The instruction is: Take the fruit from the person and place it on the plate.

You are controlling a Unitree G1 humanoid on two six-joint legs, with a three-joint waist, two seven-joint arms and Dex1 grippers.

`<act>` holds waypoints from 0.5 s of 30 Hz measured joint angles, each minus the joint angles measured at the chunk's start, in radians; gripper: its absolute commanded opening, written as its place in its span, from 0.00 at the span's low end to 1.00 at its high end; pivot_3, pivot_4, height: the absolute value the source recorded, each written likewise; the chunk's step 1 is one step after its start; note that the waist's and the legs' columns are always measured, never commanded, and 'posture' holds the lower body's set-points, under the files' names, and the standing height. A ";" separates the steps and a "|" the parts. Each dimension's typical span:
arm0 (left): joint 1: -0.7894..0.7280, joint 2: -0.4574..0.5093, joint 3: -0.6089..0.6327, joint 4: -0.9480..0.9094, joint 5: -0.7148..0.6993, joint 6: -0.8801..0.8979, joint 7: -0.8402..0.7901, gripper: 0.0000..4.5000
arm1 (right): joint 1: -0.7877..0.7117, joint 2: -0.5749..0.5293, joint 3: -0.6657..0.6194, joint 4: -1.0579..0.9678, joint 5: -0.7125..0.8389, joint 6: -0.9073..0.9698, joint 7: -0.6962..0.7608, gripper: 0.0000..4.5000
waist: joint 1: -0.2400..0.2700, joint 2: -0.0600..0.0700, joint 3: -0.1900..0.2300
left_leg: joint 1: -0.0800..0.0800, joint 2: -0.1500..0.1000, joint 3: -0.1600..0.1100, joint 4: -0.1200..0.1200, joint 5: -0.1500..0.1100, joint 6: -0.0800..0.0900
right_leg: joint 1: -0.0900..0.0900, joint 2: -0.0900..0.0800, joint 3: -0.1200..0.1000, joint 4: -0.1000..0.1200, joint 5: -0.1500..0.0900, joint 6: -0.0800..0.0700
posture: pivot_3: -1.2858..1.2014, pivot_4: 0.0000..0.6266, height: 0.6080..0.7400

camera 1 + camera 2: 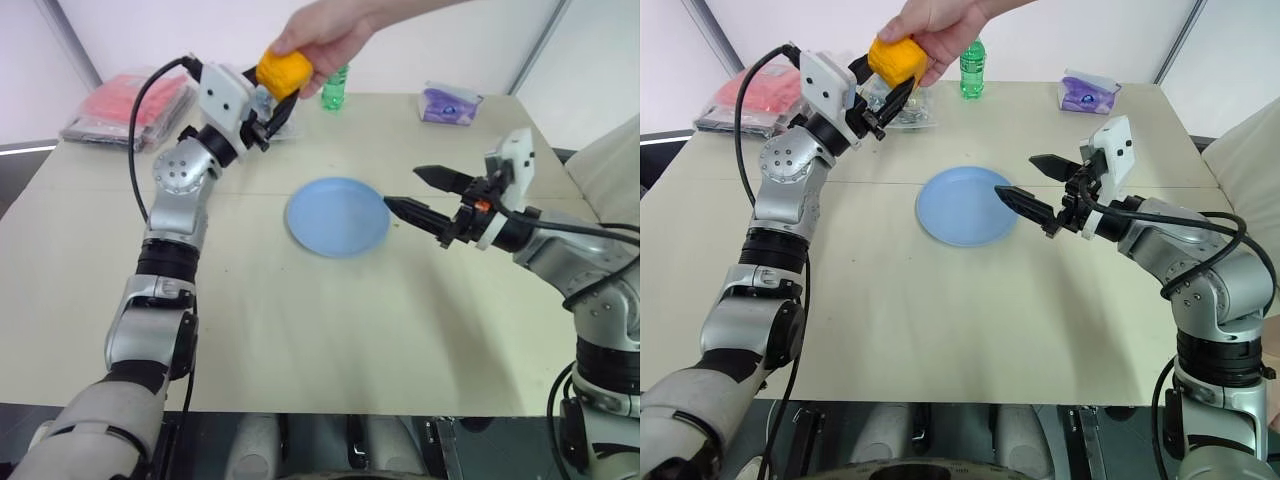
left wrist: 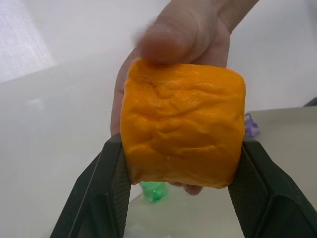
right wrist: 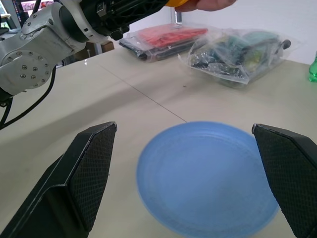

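My left gripper is to release the orange-yellow fruit on the far half of the light-blue plate (image 1: 332, 202), toward the green bottle.
The orange-yellow fruit (image 1: 283, 72) hangs above the table's far side, held from above by the person's hand (image 1: 325, 35). My left gripper (image 1: 285, 97) is raised to it and shut on the fruit (image 2: 183, 134), one black finger (image 2: 106, 193) pressing each side, so the skin looks squeezed. The light-blue plate (image 1: 337, 216) lies flat mid-table, below and to the right of the fruit. My right gripper (image 1: 402, 188) hovers open just right of the plate's rim, pointing at it, with nothing between its fingers; the plate (image 3: 208, 173) lies in front of them.
A green bottle (image 1: 336, 88) stands behind the fruit at the table's far edge. A purple packet (image 1: 450, 103) lies far right. Red packets in plastic (image 1: 130, 100) lie far left, and a clear bag of dark items (image 3: 237, 54) beside them. The beige table (image 1: 300, 330) stretches toward me.
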 measured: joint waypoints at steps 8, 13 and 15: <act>0.082 -0.029 -0.014 -0.083 -0.083 0.293 -0.124 0.48 | 0.022 -0.011 0.016 -0.006 -0.031 -0.017 0.002 1.00 | 0.000 0.000 0.000 | 0.000 0.000 0.000 0.000 0.000 0.000 | 0.000 0.000 0.000 0.000 0.000 0.000 | 0.52 0.24 0.93; 0.101 -0.086 -0.050 -0.073 -0.093 0.400 -0.199 0.48 | 0.113 -0.067 0.043 -0.053 -0.071 -0.016 0.011 1.00 | 0.001 0.000 0.000 | -0.001 0.000 0.000 0.001 0.000 0.000 | 0.000 0.000 0.000 0.000 0.000 0.000 | 0.52 0.24 0.93; 0.080 -0.111 -0.052 -0.023 -0.097 0.434 -0.217 0.48 | 0.129 -0.078 0.043 -0.072 -0.080 -0.012 0.002 1.00 | -0.001 0.000 0.000 | -0.001 0.000 -0.001 0.001 0.000 0.000 | 0.000 0.001 0.000 0.000 0.000 0.000 | 0.52 0.24 0.93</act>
